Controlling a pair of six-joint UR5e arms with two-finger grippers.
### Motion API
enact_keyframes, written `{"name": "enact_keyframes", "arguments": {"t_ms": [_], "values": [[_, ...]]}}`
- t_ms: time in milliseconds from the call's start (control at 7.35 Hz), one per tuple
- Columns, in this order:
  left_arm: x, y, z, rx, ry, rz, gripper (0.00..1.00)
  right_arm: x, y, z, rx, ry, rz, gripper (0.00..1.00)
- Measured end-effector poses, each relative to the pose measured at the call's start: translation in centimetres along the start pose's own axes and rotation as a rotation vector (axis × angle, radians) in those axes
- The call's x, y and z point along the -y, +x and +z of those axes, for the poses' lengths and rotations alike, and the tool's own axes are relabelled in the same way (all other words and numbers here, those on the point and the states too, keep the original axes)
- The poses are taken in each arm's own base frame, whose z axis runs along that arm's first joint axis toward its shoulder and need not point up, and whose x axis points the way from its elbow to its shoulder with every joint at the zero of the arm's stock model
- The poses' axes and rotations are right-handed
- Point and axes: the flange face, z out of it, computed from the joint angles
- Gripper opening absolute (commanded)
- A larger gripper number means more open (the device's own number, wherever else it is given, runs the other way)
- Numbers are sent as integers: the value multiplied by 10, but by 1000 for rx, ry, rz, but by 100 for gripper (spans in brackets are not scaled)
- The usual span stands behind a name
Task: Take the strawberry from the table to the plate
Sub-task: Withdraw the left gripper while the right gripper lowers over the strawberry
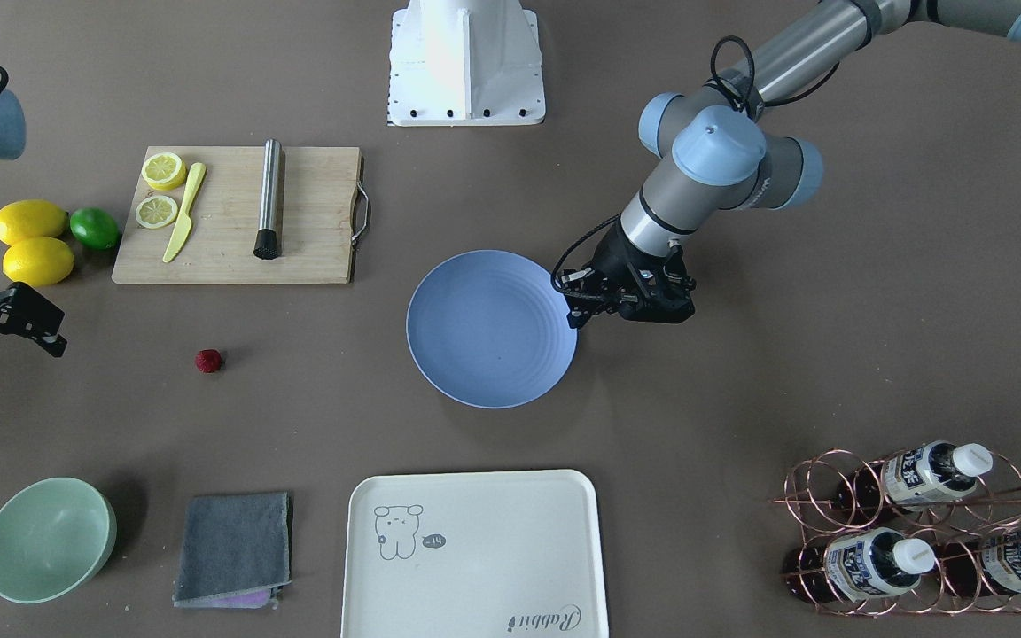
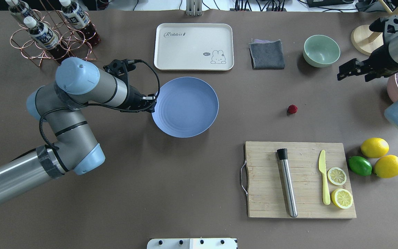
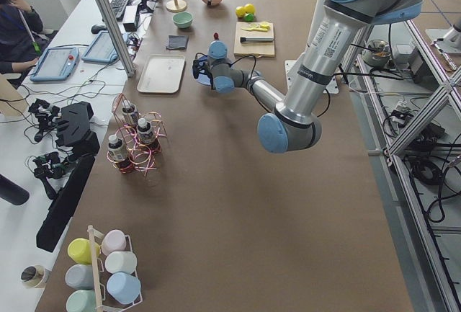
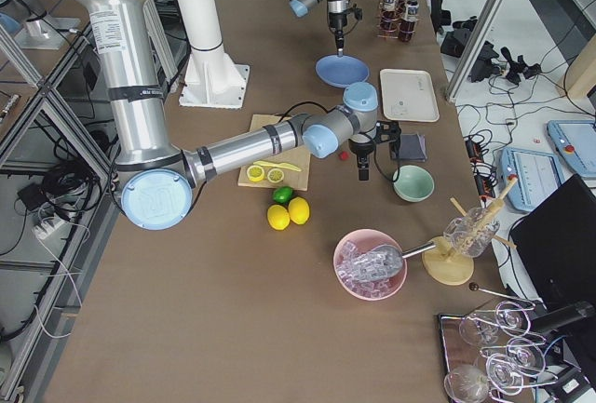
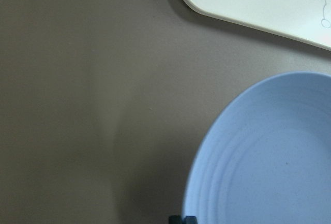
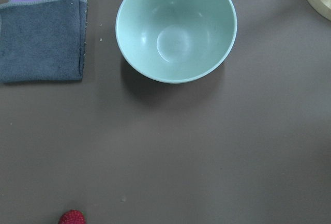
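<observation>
The strawberry is between the plate and the lemons. My right gripper goes to it next and closes around the strawberry's middle [image 1: 209, 361] [image 6: 72, 217].
The strawberry [image 1: 208, 361] [image 2: 292, 109], small and dark red, lies alone on the grey-brown table [image 2: 171, 180] between the plate and the lemons. It also shows at the bottom left edge of the right wrist view [image 6: 71, 217]. The empty blue plate [image 1: 491, 328] [image 2: 185, 106] [image 5: 269, 157] sits mid-table. My left gripper [image 1: 578, 317] [image 2: 153, 103] points down at the plate's rim, shut on it. My right gripper [image 1: 10, 347] [image 2: 352, 76] hangs open above the table, well off to the side of the strawberry, near the green bowl.
A wooden cutting board [image 2: 299, 180] holds lemon slices, a yellow knife and a metal rod. Two lemons and a lime [image 2: 360, 165] lie beside it. A mint bowl [image 2: 321, 50], grey cloth [image 2: 266, 54], cream tray [image 2: 193, 46] and bottle rack [image 2: 52, 36] line the far edge.
</observation>
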Motion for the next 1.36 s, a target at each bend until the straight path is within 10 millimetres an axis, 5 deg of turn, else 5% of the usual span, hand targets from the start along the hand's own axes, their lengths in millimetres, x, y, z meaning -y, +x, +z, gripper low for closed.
{"name": "enact_keyframes", "arguments": {"t_ms": [544,680,816,1088,1361], "values": [[-21,7,18,30,15,7,6,-4,-14,8,-4,-11,-7,98],[-23,7,19,30,15,12,27,-5,-15,9,-4,-12,-8,98],[-23,7,19,30,15,14,96,-5,-16,10,-4,-14,-10,98],[-24,9,15,24,22,19,98,-8,-20,14,-3,-21,-9,98],[-24,7,-7,-2,39,37,98,-12,-50,26,-8,-30,21,96]]}}
